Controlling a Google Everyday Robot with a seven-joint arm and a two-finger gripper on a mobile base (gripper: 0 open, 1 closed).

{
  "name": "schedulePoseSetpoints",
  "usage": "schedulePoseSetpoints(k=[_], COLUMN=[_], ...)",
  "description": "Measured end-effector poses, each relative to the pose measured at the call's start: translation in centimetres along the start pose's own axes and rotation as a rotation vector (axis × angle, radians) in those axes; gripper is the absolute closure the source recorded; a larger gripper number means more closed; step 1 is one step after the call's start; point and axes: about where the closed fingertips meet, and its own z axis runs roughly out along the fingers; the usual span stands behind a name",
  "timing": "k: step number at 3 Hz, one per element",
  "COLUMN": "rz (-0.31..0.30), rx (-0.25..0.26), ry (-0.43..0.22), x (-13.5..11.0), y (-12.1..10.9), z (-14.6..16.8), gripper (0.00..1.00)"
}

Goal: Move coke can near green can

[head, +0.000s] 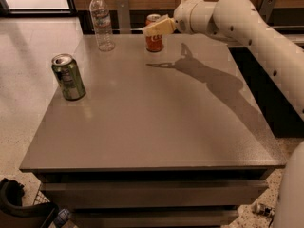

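Observation:
The robot's gripper will next close around the middle of the coke can (154, 33), the red-orange one near the water bottle.
The coke can (155, 42) stands upright at the far middle of the grey table (156, 122); it is red-orange with a silver top. My gripper (149, 30) reaches in from the right and sits in front of the can's upper half, hiding part of it. Whether it touches the can cannot be told. The green can (69, 77) stands upright near the table's left edge, well to the left of and nearer than the coke can.
A clear plastic water bottle (102, 22) stands at the far left of the table, left of the coke can. My white arm (247, 27) spans the far right side. A dark object (19, 208) lies on the floor at the lower left.

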Motion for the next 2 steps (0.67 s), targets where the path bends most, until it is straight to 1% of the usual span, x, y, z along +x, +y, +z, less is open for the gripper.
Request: schedulePoseSetpoints(k=[1,2], rz=[0.064,0.129], rx=[-0.011,-0.035], ry=[-0.031,-0.056], x=[1.6,2.8], y=[-0.9,-1.2], z=[2.8,4.1], gripper=[0.00,0.00])
